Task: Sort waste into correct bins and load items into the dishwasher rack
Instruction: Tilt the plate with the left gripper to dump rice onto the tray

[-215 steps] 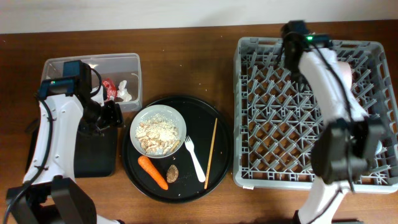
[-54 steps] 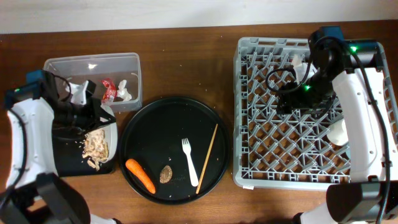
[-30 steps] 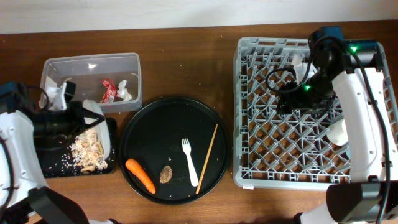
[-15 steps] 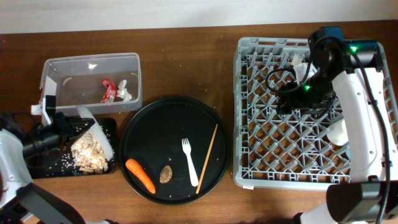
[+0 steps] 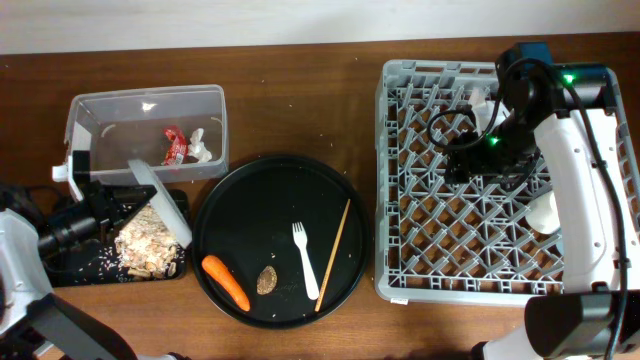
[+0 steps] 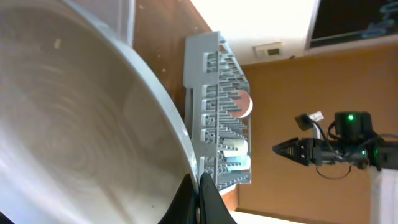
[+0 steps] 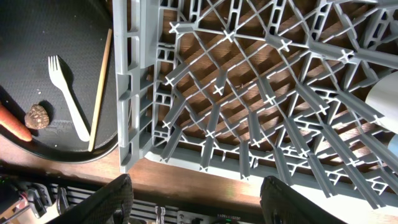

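The left gripper should release the white round dish, tipped steeply over the shallow black tray, on the round black tray, over the white fork's teeth (image 5: 294, 207).
My left gripper (image 5: 122, 202) (image 6: 198, 194) is shut on the rim of the white round dish (image 5: 160, 200) (image 6: 68, 124), which stands tipped steeply over the shallow black tray (image 5: 65, 262). Pale food scraps (image 5: 145, 246) lie heaped in that tray. The clear tub (image 5: 130, 112) holds the red wrapper (image 5: 174, 144) and white tissue (image 5: 201, 150). A carrot (image 5: 226, 282), brown pit (image 5: 267, 279), white fork (image 5: 305, 260) (image 7: 67, 106) and chopstick (image 5: 333, 252) (image 7: 100, 92) lie on the round black tray (image 5: 270, 190). My right gripper (image 7: 205, 205) hangs open and empty above the grey dishwasher rack (image 5: 420, 250) (image 7: 249, 93).
A white cup (image 5: 545, 212) (image 7: 385, 99) sits among the rack's pegs on the right. The left wrist view shows a pink bowl (image 6: 244, 102) and a light blue cup (image 6: 235, 163) standing in the rack. The right arm's cables drape over the rack's back half.
The left arm has drawn back to the left and tipped the dish steeper, and the scraps now lie heaped in the black tray. The right arm has moved up and sideways.
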{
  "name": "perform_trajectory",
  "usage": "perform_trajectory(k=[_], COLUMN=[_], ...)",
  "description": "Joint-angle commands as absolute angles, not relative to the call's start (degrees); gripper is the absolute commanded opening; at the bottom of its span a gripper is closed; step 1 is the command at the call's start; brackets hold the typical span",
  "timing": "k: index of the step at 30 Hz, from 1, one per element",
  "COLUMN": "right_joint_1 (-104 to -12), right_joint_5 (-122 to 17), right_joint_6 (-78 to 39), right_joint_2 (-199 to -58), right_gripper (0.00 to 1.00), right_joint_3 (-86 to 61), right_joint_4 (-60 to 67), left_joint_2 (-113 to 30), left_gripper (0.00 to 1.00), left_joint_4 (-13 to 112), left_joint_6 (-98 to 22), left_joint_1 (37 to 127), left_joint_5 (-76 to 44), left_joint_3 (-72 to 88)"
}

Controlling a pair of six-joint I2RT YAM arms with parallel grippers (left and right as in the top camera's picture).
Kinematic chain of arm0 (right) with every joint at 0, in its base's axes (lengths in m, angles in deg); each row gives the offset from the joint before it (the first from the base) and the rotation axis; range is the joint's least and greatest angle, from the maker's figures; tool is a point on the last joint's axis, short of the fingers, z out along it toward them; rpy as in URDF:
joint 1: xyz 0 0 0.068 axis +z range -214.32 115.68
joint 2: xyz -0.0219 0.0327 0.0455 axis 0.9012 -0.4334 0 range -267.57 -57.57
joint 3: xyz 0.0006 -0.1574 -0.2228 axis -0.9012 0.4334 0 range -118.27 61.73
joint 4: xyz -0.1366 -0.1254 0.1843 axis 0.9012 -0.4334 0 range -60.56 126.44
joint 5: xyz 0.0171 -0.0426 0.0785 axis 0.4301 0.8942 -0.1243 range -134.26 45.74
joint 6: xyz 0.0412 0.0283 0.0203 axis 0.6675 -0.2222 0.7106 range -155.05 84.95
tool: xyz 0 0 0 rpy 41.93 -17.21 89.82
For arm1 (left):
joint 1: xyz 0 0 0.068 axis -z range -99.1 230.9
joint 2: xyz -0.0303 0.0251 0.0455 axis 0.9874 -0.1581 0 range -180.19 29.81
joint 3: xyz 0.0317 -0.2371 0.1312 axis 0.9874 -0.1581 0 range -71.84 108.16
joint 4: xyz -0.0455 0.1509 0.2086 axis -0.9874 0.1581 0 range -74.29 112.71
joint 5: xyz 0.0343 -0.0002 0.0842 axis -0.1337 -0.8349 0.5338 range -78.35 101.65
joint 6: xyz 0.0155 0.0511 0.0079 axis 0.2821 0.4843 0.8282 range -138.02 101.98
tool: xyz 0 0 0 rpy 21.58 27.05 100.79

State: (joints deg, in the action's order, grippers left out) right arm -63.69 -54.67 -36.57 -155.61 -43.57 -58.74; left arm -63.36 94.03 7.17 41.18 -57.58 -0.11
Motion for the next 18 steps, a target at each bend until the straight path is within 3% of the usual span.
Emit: perform_trajectory(k=[1,18], right_joint_1=[-64.0,-64.0], right_joint_5=[-53.9,-53.9], right_joint_6=[-36.7,-36.7], right_joint_2=[-155.7,-155.7], right_gripper=[0.69,0.69], right_joint_3=[-43.7,-43.7], right_joint_4=[-58.8,-58.8], left_joint_2=[-62.1,-62.0], left_gripper=[0.0,0.0], left_joint_4=[92.8,98.2], left_joint_6=[7.8,15.1], left_joint_1=[39.7,35.7], left_joint_5=[-58.5,-60.8], left_joint_3=[-0.4,-0.4])
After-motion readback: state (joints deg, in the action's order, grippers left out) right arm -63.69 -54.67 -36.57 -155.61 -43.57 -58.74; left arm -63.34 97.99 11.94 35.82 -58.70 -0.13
